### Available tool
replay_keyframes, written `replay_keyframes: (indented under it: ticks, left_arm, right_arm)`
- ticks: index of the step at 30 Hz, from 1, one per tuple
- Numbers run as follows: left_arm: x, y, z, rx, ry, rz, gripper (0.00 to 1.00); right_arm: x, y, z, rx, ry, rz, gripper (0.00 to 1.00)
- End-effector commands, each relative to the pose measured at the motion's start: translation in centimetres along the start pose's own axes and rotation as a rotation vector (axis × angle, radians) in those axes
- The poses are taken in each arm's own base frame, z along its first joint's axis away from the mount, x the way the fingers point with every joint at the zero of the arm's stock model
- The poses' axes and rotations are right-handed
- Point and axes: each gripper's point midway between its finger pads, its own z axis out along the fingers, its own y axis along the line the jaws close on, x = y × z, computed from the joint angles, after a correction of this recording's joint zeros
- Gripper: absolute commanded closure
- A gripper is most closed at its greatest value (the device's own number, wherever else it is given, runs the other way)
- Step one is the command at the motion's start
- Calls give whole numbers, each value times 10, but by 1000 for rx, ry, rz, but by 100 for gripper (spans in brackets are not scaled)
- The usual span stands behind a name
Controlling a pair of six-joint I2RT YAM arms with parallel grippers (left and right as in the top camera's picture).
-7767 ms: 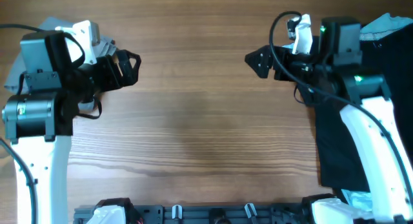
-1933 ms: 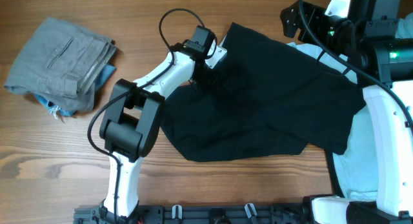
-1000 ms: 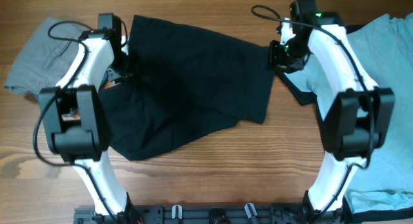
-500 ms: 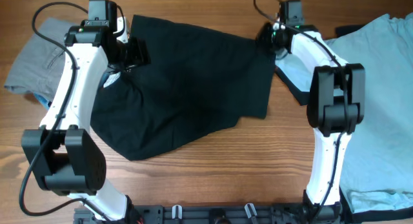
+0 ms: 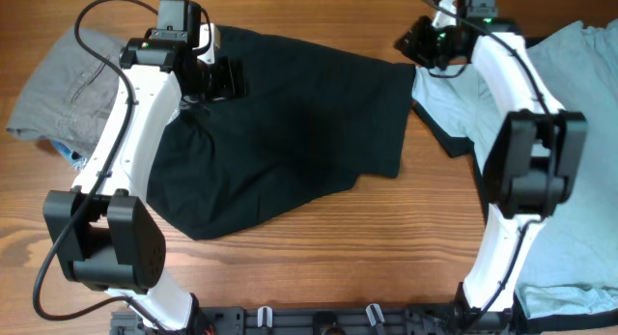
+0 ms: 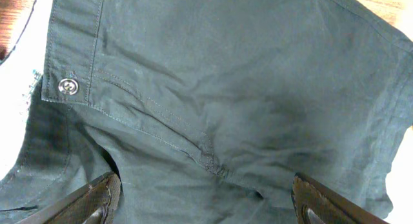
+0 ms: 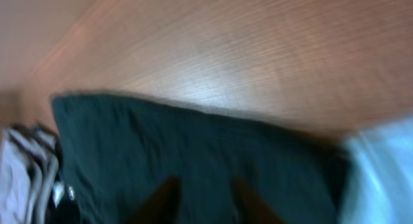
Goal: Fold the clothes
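The black garment's far edge near the light blue T-shirt slants toward me, so next I grip the black garment's corner there [image 5: 407, 70] with my right gripper and pull it back straight.
The black garment [image 5: 290, 123] of the clothes lies spread across the middle of the table. My left gripper [image 5: 228, 79] hovers over its top-left part, jaws wide open. In the left wrist view the left gripper [image 6: 205, 188] has only flat black fabric [image 6: 213, 101] between its fingers, and a metal button [image 6: 67, 86] shows on a band at the left. My right gripper [image 5: 413, 43] is at the garment's top-right corner. The blurred right wrist view shows the right gripper [image 7: 208, 201] with its fingers slightly apart above the black cloth [image 7: 193, 146], holding nothing.
Folded grey trousers [image 5: 53, 89] lie at the far left, partly under the left arm. A light blue T-shirt [image 5: 570, 132] covers the right side and continues under the right arm. Bare wood table [image 5: 319, 263] runs along the front.
The left gripper has opened wider and shifted a little right over the garment. The right gripper has parted its fingers and drawn up and away from the top-right corner. The garment has moved to the middle of the table.
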Motion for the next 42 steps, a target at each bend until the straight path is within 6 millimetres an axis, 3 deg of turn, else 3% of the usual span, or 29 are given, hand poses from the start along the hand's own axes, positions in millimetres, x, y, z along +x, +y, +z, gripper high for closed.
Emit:
replay_keyframes:
  ticks: [1,5,8,10,12,15,16,17,18,19,20,21,23,28,30,32,34,36,37,38,39,40,42]
  left_arm:
    - [1,-6,-2,14,-3,19,15]
    - [1,-7,-2,15,-2,22,14]
    - [1,-7,-2,15,-2,22,13]
    - [1,-7,-2,15,-2,22,14]
    - [1,-7,-2,15,-2,22,13]
    - [2,-7,-2,15,-2,22,13]
    - [2,-7,-2,16,-1,22,13]
    - [2,-8,-2,19,0,21,13]
    - [2,-9,-2,23,0,22,13]
    - [2,-9,-2,27,1,22,13]
    - [2,-9,-2,28,2,22,13]
    - [2,-10,-2,34,4,22,13]
    - [3,-11,-2,38,5,22,13]
    - [3,-12,-2,44,6,22,13]
    - [3,-12,-2,44,6,21,12]
    - [3,-12,-2,44,6,22,12]
    - [2,-12,-2,44,4,22,11]
    - [2,-12,-2,45,2,23,11]
    - [2,-12,-2,45,2,23,11]
    - [2,-12,-2,45,2,23,11]
    - [2,-12,-2,45,2,23,10]
    - [2,-12,-2,45,2,23,9]
    - [2,-12,-2,44,2,23,8]
  right_arm:
    - [17,-14,-23,109,53,-66,94]
    - [68,-66,-20,331,193,99,96]
    - [78,-83,-10,362,193,133,96]
    - [68,-76,1,298,157,66,96]
    - [61,-57,10,175,138,-21,96]
    - [53,-54,15,162,104,-11,94]
    - [50,-54,18,156,93,-20,88]
    - [46,-53,23,155,78,-33,59]
    - [43,-55,28,162,66,-43,38]
    - [39,-57,31,172,48,-53,31]
    - [35,-59,36,180,31,-63,31]
    - [32,-59,43,172,18,-72,33]
    - [24,-59,49,160,-12,-89,47]
    - [8,-52,51,133,-78,-122,92]
    - [-8,-44,50,110,-142,-154,96]
    - [-42,-27,44,65,-286,-217,96]
    - [-92,3,22,-16,-517,-277,95]
    - [-116,15,4,-69,-637,-209,94]
    - [-120,17,0,-92,-652,-166,75]
    - [-119,15,0,-105,-638,-128,27]
    - [-112,14,5,-109,-601,-127,10]
    - [-106,10,9,-106,-562,-119,1]
    - [-84,4,20,-108,-448,-145,1]
